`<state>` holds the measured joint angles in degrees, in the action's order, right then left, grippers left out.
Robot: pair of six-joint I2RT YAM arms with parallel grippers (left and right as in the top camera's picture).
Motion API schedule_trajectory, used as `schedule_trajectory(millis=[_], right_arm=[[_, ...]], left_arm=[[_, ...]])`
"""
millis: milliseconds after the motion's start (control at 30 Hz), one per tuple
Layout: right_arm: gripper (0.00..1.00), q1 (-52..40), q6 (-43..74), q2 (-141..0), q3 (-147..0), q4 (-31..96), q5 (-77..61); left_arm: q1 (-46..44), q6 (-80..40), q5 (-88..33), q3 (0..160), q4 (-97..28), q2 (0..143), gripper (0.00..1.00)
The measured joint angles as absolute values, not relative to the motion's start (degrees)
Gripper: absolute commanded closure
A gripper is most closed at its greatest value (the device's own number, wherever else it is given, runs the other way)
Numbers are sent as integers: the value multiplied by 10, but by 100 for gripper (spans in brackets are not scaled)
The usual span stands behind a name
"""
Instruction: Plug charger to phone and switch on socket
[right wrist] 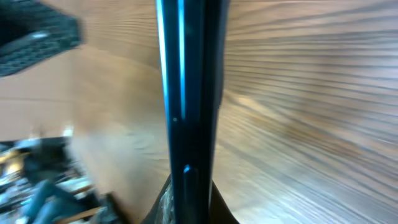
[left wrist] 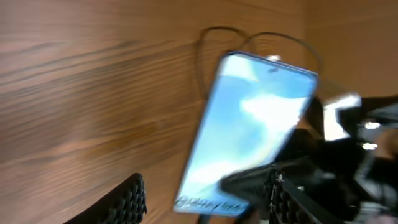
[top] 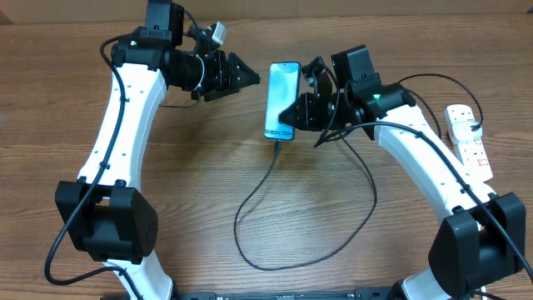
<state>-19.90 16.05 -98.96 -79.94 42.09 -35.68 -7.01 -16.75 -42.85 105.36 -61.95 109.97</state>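
Note:
I should release the phone on bare wood (top: 246,134) between my left gripper and the charger cable with my right gripper.
The phone (top: 283,87) shows its light blue screen at the table's middle, and my right gripper (top: 293,112) is shut on its lower right edge. In the right wrist view the phone (right wrist: 186,93) is seen edge-on, clamped by the right gripper (right wrist: 189,202). The charger's thin black cable (top: 250,196) meets the phone's bottom end and loops toward the front. My left gripper (top: 250,79) stands open just left of the phone, apart from it. In the left wrist view the phone (left wrist: 249,124) lies beyond the open left gripper (left wrist: 205,183). The white socket (top: 469,140) lies far right.
The charger cable sweeps in a wide loop (top: 350,242) across the front middle of the wooden table (top: 208,175) and passes under the right arm. A thin black lead (top: 454,83) arcs toward the socket's far end. Both white arms reach in from the front corners.

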Motion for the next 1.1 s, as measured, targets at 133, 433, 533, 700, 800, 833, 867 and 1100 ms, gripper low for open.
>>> schedule_trajectory(millis=[133, 433, 533, 700, 800, 833, 867, 1100], right_arm=[[96, -199, 143, -991, -799, 443, -299], [96, -201, 158, -1061, -799, 444, -292], [96, -211, 174, -1094, -799, 424, -292], [96, -252, 207, -1133, -799, 375, -284], [96, -272, 223, -1149, -799, 354, -276], [96, -279, 227, -1156, -799, 346, -276], [96, -283, 230, -1162, -799, 340, -275], [96, -291, 244, -1186, -799, 311, -285]], left_arm=[[-70, -167, -351, 1054, -651, 1100, 44], [-70, -167, -199, 1054, -682, 1100, 38], [-70, -167, -164, 1054, -686, 1100, 37], [-70, -167, -122, 1054, -692, 1100, 36], [-70, -167, -101, 1054, -697, 1100, 31], [-70, -167, -94, 1054, -700, 1100, 30], [-70, -167, -89, 1054, -703, 1100, 30], [-70, -167, -59, 1054, -708, 1100, 8]])
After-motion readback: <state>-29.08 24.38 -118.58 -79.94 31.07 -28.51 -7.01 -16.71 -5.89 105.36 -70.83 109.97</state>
